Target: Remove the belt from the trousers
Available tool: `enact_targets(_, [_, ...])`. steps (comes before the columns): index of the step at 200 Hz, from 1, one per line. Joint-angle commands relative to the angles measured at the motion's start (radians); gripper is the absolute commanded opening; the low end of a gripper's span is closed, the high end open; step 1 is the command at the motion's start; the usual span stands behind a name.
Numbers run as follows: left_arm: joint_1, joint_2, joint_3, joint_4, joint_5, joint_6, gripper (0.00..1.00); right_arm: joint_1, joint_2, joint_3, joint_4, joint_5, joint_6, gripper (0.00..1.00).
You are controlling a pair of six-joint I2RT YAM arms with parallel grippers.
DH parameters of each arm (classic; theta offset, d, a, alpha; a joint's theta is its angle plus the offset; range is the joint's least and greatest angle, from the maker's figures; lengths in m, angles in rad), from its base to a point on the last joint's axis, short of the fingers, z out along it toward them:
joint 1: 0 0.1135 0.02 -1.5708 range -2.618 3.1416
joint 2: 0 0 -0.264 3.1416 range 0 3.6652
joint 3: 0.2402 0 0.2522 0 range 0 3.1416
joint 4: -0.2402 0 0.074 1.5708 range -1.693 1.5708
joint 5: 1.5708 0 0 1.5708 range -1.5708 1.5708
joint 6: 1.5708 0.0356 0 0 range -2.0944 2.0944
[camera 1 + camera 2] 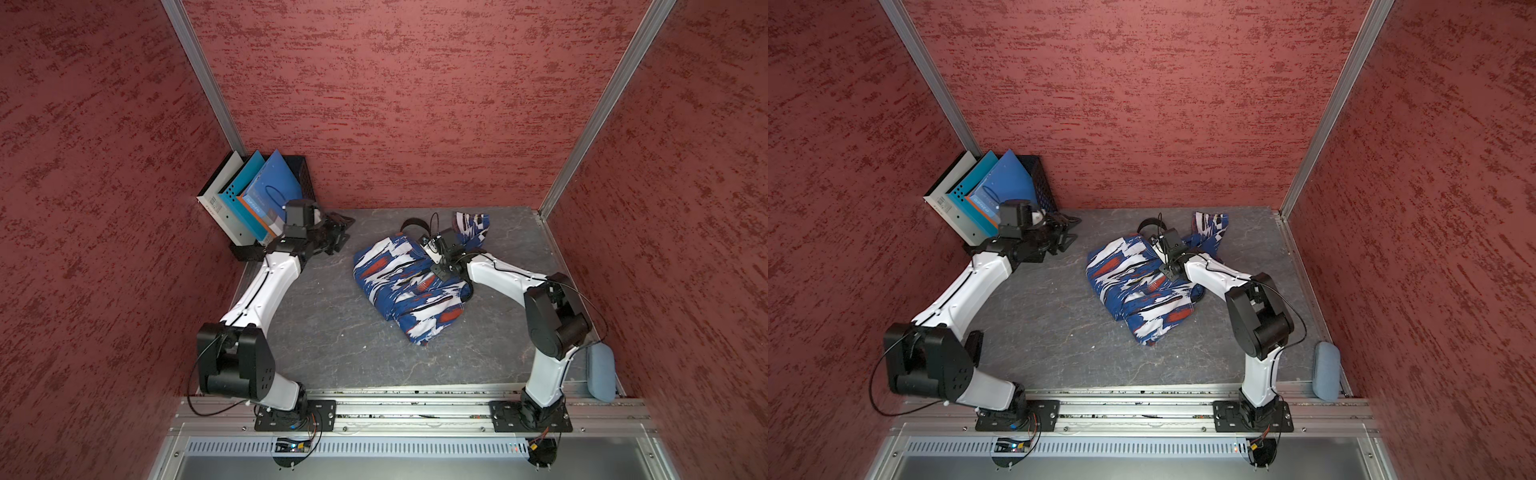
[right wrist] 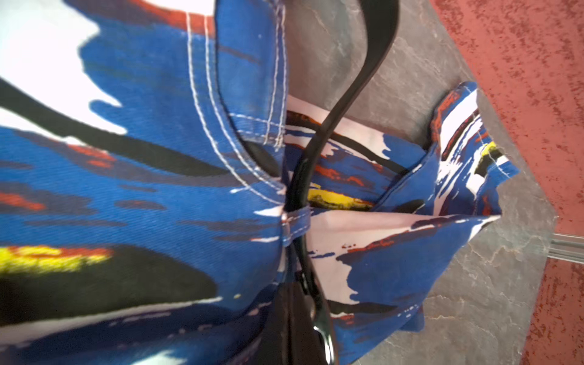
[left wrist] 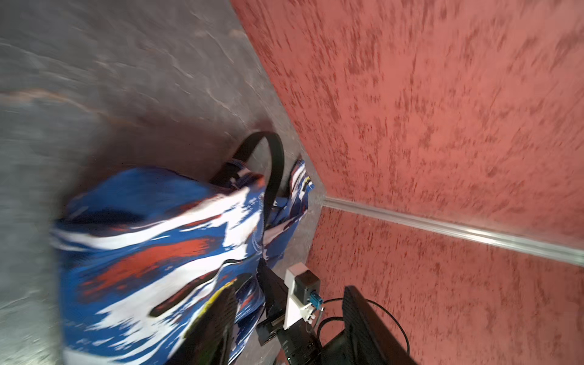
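Observation:
The black belt runs beside the right gripper's closed fingers at the waistband of the trousers, so the robot should open those fingers and take the belt (image 2: 306, 267) just past the belt loop.
The trousers (image 1: 399, 286) (image 1: 1133, 291), printed blue, white and red-orange, lie crumpled right of the table's middle. The black belt (image 1: 415, 225) (image 1: 1147, 226) arches up in a loop behind their waistband. In the right wrist view the belt (image 2: 376, 41) runs down through a belt loop along the waistband of the trousers (image 2: 158, 189). My right gripper (image 1: 426, 247) (image 1: 1162, 246) (image 2: 294, 319) is shut at that waistband, with the belt along its fingers; what it pinches is hidden. My left gripper (image 1: 340, 230) (image 1: 1069, 232) (image 3: 289, 294) is open and empty, just left of the trousers (image 3: 151, 246).
A black rack with blue and white books (image 1: 257, 195) stands in the back left corner, just behind my left wrist. A grey-blue pouch (image 1: 600, 372) lies at the front right edge. Red walls close in three sides. A metal rail (image 1: 415, 401) runs along the front.

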Motion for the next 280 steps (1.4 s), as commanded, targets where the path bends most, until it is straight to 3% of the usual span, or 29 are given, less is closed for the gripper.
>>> enact_targets(1, [-0.073,0.121,0.083,0.013,-0.11,0.073,0.55,-0.002,-0.003,-0.003,-0.022,0.009,0.023,0.0])
enact_targets(32, [-0.124,0.337,0.243,-0.077,-0.149,0.127,0.47,-0.001,-0.022,-0.011,-0.01,0.015,0.028,0.0])
enact_targets(74, [-0.18,0.595,0.394,-0.105,-0.197,0.246,0.27,-0.001,-0.041,-0.012,-0.011,0.021,0.027,0.0])
enact_targets(93, [-0.2,0.666,0.479,-0.185,-0.226,0.298,0.24,-0.002,-0.05,-0.015,-0.011,0.021,0.027,0.0])
enact_targets(108, [-0.212,0.694,0.519,-0.264,-0.232,0.326,0.14,-0.002,-0.051,-0.014,-0.009,0.024,0.025,0.0])
enact_targets(137, [-0.228,0.641,0.412,-0.364,-0.227,0.347,0.0,-0.004,-0.038,0.018,-0.004,0.024,0.016,0.0])
enact_targets(184, [-0.237,0.437,-0.015,-0.277,-0.035,0.234,0.0,-0.009,-0.01,0.09,-0.011,0.012,0.026,0.0])
enact_targets(206, [-0.247,0.347,-0.09,-0.293,0.008,0.216,0.01,-0.009,-0.028,0.078,-0.012,0.0,0.043,0.0])
enact_targets(232, [-0.233,0.277,0.063,-0.389,-0.072,0.282,0.14,-0.009,-0.034,0.05,-0.01,-0.009,0.049,0.0])
enact_targets(270, [-0.196,0.333,0.388,-0.571,-0.203,0.327,0.32,-0.009,-0.05,0.052,-0.022,-0.021,0.06,0.0])
enact_targets(280, [-0.184,0.334,0.409,-0.584,-0.201,0.318,0.34,-0.012,-0.054,0.055,-0.032,-0.03,0.058,0.13])
